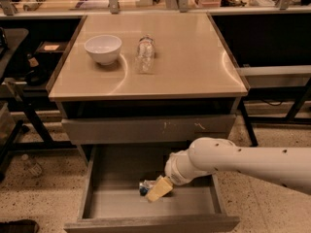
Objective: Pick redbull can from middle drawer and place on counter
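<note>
The robot's gripper should next close on the body of the redbull can [151, 187], just behind its exposed blue-and-silver end.
The middle drawer [114, 204] is pulled open below the cabinet, its grey floor showing. The redbull can [144, 187] lies on its side on the drawer floor, only its blue-and-silver end showing. My gripper [158, 189], cream-coloured at the end of the white arm, reaches down into the drawer from the right. It sits right at the can and covers most of it. The beige counter [189, 57] is the cabinet top above.
A white bowl [103, 47] and a clear plastic bottle [145, 55] lying down sit on the counter's left half. A shut grey drawer front with white scratch marks [146, 128] hangs just above the open drawer. Dark side tables flank the cabinet.
</note>
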Controlling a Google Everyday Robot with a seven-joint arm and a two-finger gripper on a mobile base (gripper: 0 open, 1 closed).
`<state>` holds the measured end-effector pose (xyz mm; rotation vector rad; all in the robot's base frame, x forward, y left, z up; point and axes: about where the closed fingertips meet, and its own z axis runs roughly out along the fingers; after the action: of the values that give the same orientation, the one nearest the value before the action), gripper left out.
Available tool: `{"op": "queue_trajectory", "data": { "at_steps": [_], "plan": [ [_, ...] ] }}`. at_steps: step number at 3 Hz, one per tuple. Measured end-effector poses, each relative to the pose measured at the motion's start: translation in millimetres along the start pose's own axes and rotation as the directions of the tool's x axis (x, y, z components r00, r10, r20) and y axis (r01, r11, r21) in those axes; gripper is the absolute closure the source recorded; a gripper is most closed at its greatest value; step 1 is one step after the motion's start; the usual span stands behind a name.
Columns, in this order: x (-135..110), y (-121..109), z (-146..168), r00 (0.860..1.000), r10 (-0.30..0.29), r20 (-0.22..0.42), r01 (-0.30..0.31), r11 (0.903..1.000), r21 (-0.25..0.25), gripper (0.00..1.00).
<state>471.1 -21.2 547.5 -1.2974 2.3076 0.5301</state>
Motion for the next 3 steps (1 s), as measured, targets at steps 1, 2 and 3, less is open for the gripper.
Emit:
{"op": "queue_trajectory", "data": {
  "at_steps": [1,2,3],
  "plan": [
    [12,-15,31,0.999,0.031,0.009,-0.031,0.9992,0.027,0.00],
    [13,-12,42,0.999,0.031,0.009,-0.031,0.9991,0.030,0.00],
    [19,-13,67,0.999,0.037,0.033,-0.038,0.9988,0.031,0.00]
  ]
}}
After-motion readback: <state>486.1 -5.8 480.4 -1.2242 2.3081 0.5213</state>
